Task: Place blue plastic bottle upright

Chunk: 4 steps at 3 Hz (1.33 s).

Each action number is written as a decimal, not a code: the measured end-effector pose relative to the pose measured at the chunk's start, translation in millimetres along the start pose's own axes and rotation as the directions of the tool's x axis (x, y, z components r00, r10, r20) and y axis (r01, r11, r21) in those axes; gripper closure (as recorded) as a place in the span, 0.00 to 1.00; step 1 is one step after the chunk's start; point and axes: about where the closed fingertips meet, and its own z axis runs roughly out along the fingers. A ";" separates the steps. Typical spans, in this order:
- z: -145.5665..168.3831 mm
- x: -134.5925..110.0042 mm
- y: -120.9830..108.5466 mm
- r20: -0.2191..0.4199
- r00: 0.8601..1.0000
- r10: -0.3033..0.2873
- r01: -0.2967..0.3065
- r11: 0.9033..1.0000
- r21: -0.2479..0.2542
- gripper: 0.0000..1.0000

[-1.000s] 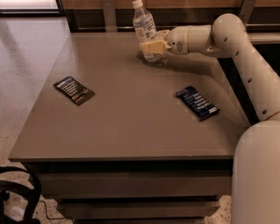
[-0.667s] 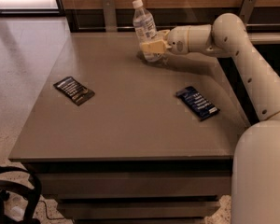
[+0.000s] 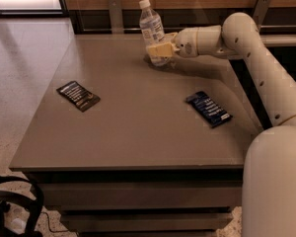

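The robot's gripper will stand the plastic bottle near the grey table's far edge point(image 3: 166, 63), past the dark-blue snack packet.
The plastic bottle point(image 3: 151, 28) is a small clear ribbed bottle with a white cap and a pale label. It stands nearly upright, leaning slightly left, at the far middle of the grey table point(image 3: 138, 132). My gripper point(image 3: 159, 51) reaches in from the right and is shut on the bottle's lower part. The bottle's base shows below the yellowish fingers point(image 3: 160, 49).
A dark snack packet point(image 3: 78, 95) lies flat at the table's left. A dark-blue snack packet point(image 3: 208, 108) lies flat at the right. A wooden wall panel with metal brackets point(image 3: 115, 14) runs behind the table. My white arm point(image 3: 256, 68) spans the right side.
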 end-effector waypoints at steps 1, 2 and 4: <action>-2.7 -7.9 -6.3 0.031 0.999 0.009 -0.008 1.000 -0.003 1.00; -9.4 -11.8 -13.0 0.056 0.998 0.018 -0.019 1.000 0.009 1.00; -23.2 17.2 -17.8 0.064 0.994 0.085 -0.088 0.996 0.035 1.00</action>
